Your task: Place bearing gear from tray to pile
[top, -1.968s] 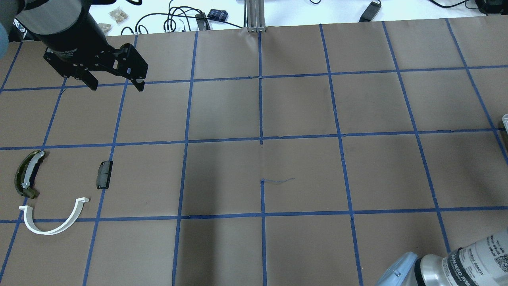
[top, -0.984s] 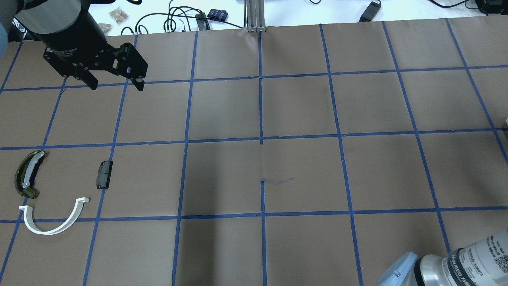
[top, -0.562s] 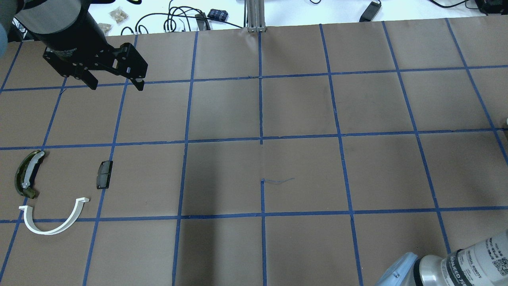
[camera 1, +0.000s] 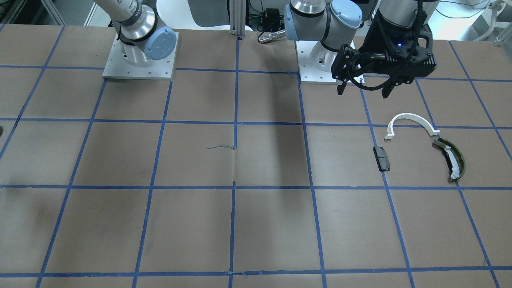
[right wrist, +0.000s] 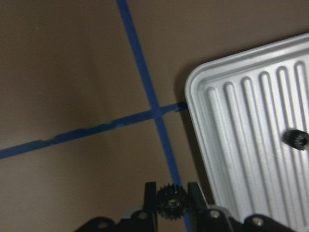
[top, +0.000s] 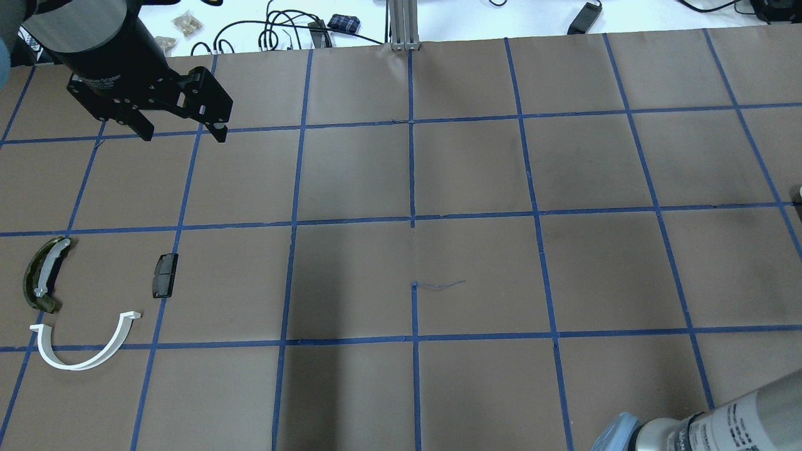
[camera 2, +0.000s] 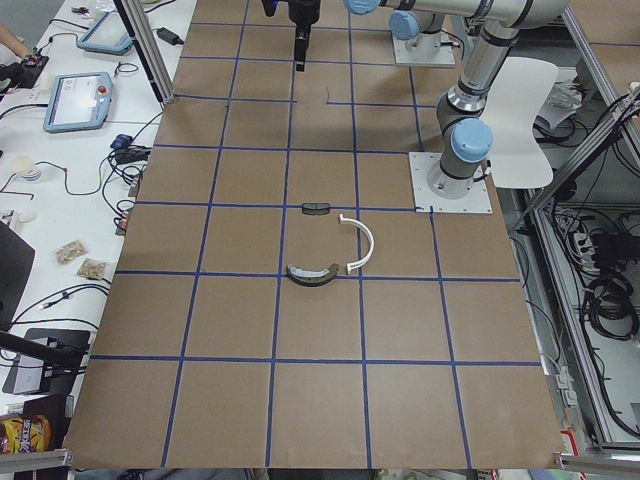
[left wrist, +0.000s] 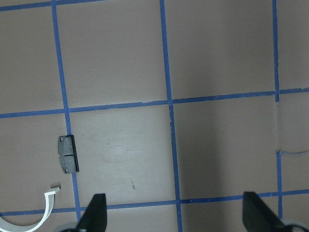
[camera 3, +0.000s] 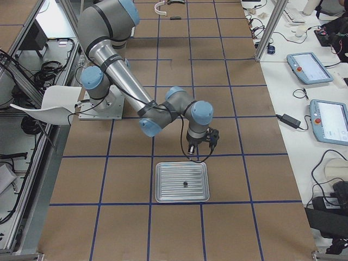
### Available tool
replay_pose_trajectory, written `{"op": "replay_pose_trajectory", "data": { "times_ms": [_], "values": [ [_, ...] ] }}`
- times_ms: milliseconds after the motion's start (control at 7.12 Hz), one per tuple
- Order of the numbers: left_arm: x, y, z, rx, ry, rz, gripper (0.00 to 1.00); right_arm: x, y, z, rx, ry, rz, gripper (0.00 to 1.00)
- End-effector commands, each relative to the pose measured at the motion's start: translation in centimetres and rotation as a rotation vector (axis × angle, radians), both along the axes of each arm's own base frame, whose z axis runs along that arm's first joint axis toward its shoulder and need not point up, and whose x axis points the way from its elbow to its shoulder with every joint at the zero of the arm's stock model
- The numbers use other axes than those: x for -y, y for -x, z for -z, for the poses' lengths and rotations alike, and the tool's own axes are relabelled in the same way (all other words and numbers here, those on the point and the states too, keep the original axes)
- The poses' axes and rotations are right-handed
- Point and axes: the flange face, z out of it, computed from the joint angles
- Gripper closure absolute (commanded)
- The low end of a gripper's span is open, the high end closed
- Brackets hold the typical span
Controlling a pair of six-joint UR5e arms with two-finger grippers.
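Observation:
Next, I let go of the bearing gear, now held just beside the metal tray's corner, with my right gripper on the brown table, in the gap of the middle blue tape line (camera 1: 235,166).
My right gripper (right wrist: 170,203) is shut on a small black bearing gear (right wrist: 170,199) and holds it over the brown table, just beside the corner of the ribbed metal tray (right wrist: 241,121). A second small black gear (right wrist: 295,139) lies in the tray. In the right side view the gripper (camera 3: 198,148) hangs just beyond the tray (camera 3: 163,187). The pile lies far off at the table's left: a white half-ring (top: 81,354), a dark grey block (top: 164,275) and an olive-green curved piece (top: 39,275). My left gripper (top: 182,134) is open and empty, high above the table beyond the pile.
The table is brown paper with a blue tape grid. Cables and small bags (top: 187,24) lie past its far edge. My right arm's forearm (top: 727,423) crosses the overhead view's bottom right corner. The left wrist view shows the block (left wrist: 67,153) and the half-ring's end (left wrist: 48,205).
My right arm has slid a little down and to the left in the overhead view. The left arm and the pile have not moved.

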Motion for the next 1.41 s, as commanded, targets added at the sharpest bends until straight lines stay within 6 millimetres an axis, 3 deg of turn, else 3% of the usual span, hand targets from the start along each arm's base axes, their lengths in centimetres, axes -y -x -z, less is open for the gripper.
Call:
{"op": "replay_pose_trajectory", "data": {
  "times_ms": [0,141,281,562,703,843,984,1265],
  "values": [
    [0.0,0.0,0.1,0.000,-0.002,-0.001,0.00,5.0,-15.2,-1.0,0.113,0.006,-0.087,1.00],
    [0.1,0.0,0.2,0.000,-0.003,-0.001,0.00,6.4,-22.6,-0.9,0.115,-0.009,-0.066,1.00],
    [0.1,0.0,0.1,-0.001,-0.002,-0.001,0.00,7.1,-31.3,-0.9,0.108,-0.017,-0.049,1.00],
    [0.3,0.0,0.3,-0.002,-0.005,-0.001,0.00,5.1,-46.4,-0.2,0.124,-0.050,-0.014,1.00],
    [0.2,0.0,0.1,-0.001,-0.002,-0.001,0.00,3.6,-51.4,-0.2,0.117,-0.061,0.065,1.00],
    [0.2,0.0,0.1,-0.001,-0.002,-0.001,0.00,1.2,-56.6,0.3,0.109,-0.081,0.029,1.00],
    [0.2,-0.1,0.2,-0.002,-0.003,-0.002,0.00,-1.7,-60.1,2.1,0.096,-0.113,0.013,1.00],
    [0.3,-0.1,0.3,-0.001,0.003,-0.002,0.00,-5.7,-64.1,6.9,0.079,-0.107,0.010,1.00]
  ]
}}
